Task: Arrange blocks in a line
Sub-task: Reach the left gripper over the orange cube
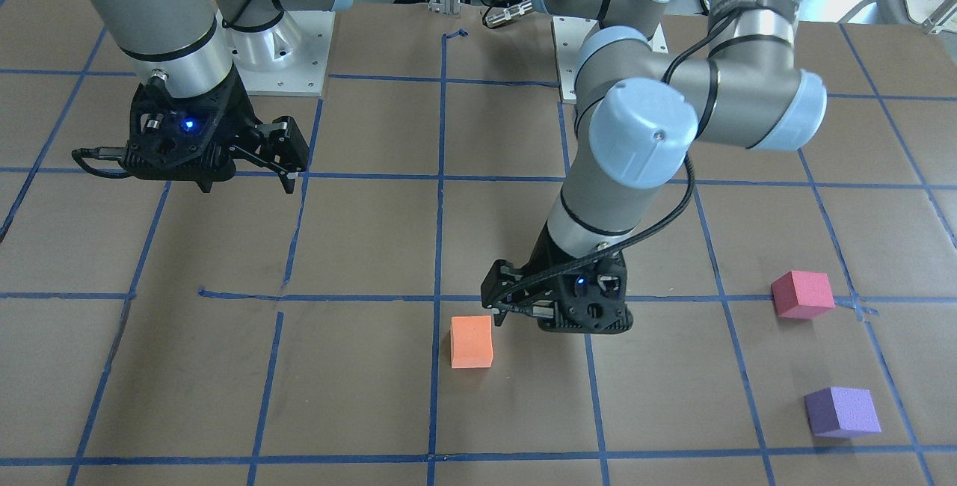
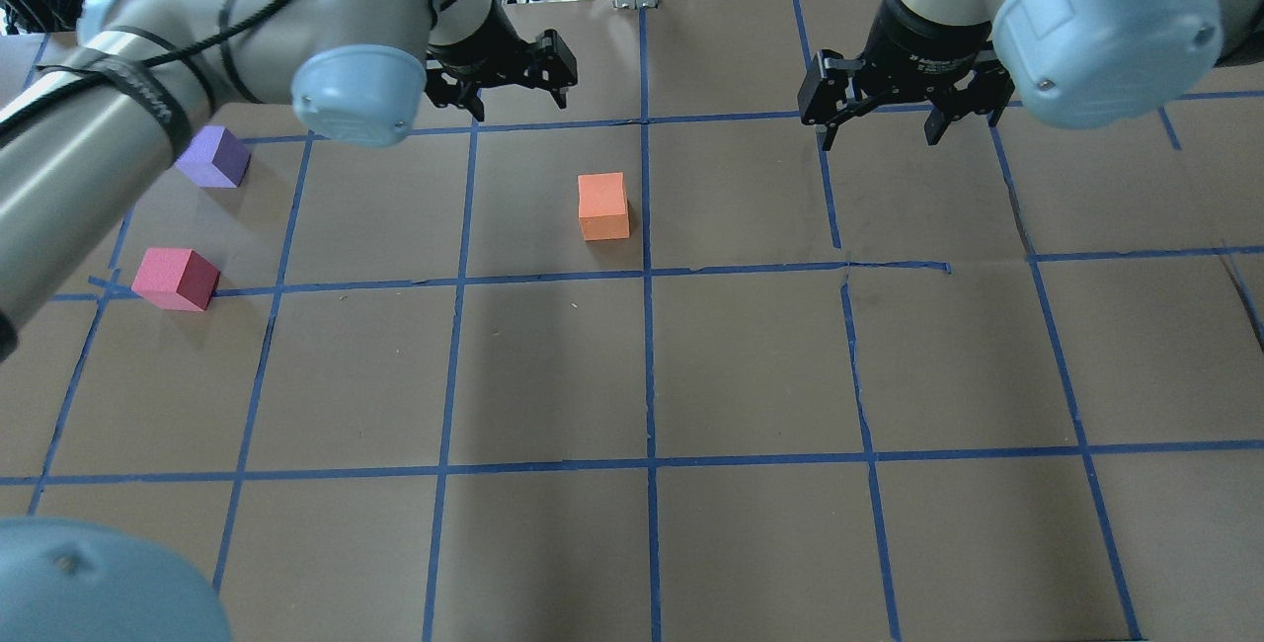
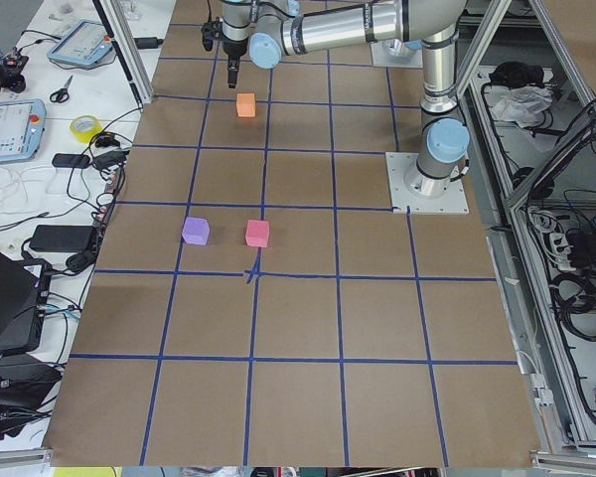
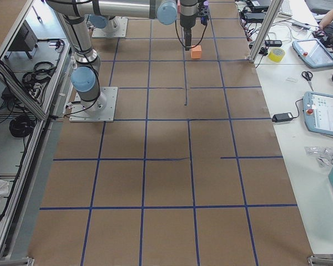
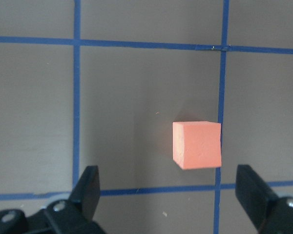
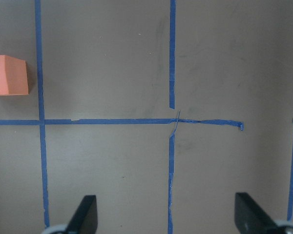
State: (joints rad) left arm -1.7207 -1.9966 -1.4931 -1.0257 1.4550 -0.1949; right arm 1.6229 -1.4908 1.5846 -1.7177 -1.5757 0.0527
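Note:
I should next move my left gripper to the orange block and close it across the orange block's side (image 1: 453, 343) (image 5: 219, 145) beside the centre tape line and its opposite side.
The orange block (image 1: 471, 342) (image 2: 603, 207) lies on the brown table near the centre tape line. The left wrist view shows it (image 5: 197, 145) ahead of the fingers, nearer the right one. My left gripper (image 1: 499, 305) (image 2: 520, 101) (image 5: 170, 195) is open and empty, held high over the table, well above the orange block. The pinkish-red block (image 1: 802, 294) (image 2: 176, 279) and the purple block (image 1: 842, 412) (image 2: 212, 156) lie apart on my left side. My right gripper (image 1: 250, 176) (image 2: 879, 138) (image 6: 167, 214) is open and empty, held above bare table.
Blue tape lines (image 2: 647, 277) grid the table. The arms' base plates (image 1: 284, 60) stand at the robot's edge. A yellow tape roll (image 3: 84, 126) and tablets (image 4: 323, 113) lie on a white bench along the table's edge opposite the arms' base plates.

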